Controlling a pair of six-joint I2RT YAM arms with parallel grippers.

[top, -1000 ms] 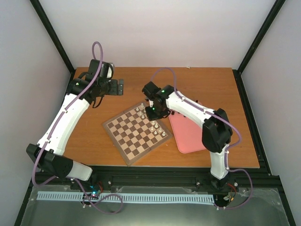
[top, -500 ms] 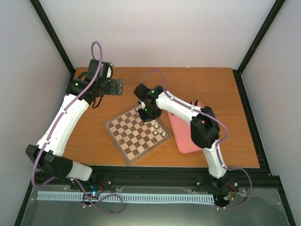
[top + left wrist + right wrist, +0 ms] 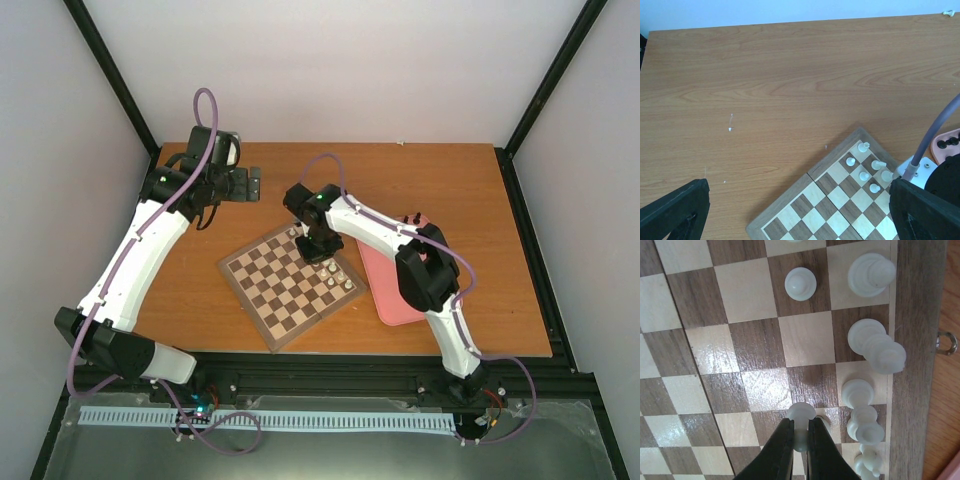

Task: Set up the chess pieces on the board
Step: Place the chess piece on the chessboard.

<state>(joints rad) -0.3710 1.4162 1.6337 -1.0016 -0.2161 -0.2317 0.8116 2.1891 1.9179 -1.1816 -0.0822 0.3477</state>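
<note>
The white pawn, held over the board near the middle of the row of white pieces, will be released by my right gripper on the empty dark square (image 3: 315, 264) (image 3: 805, 388) in front of the white queen.
The board (image 3: 262, 282) lies turned at an angle in the middle of the table. Several cream-white chess pieces (image 3: 333, 270) stand along its right edge. My right gripper (image 3: 313, 248) hangs over the board near the middle of the row of white pieces, shut on a white pawn (image 3: 801, 413) pinched between its fingers (image 3: 780, 450) just above a dark square. Beside it stand other white pieces (image 3: 877, 347) in the edge row, and a lone pawn (image 3: 800, 283). At the table's far left, away from the board, my left gripper (image 3: 254, 186) stays open with nothing in it. Its wrist view shows the board's corner (image 3: 825, 200) and white pieces (image 3: 865, 176).
A pink tray (image 3: 400, 285) lies against the board's right side, and black pieces (image 3: 951, 141) show in it. The brown wooden table (image 3: 440, 190) extends behind. A small metal latch (image 3: 945, 342) sits on the board's outer edge.
My right arm has carried the pawn a little leftward and down over the board, near the middle of the row of white pieces. The left arm has not moved.
</note>
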